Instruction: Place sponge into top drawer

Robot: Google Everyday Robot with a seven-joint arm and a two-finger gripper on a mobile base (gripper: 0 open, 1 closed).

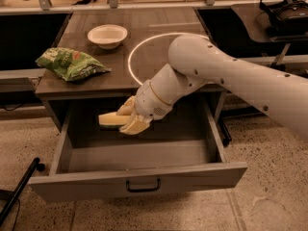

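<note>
Next, I let go of the sponge on the bare drawer's bottom (134, 127), near the middle and slightly towards the back.
The top drawer (144, 176) is pulled open below the table, grey, with a dark handle (143, 186) on its front panel. Its inside floor is bare. My gripper (129, 117) hangs inside the drawer opening, left of middle and a little above the floor. It is shut on the sponge (109, 119), a pale yellow block sticking out to the left between the pale yellow fingers (137, 126). My white arm reaches in from the right, across the table's front edge.
A white bowl (107, 35) and a green snack bag (70, 64) sit on the wooden tabletop, with a white ring (144, 57) marked on it. A black headset (288, 8) lies on a side table at the right. A black pole (17, 191) lies on the floor at the lower left.
</note>
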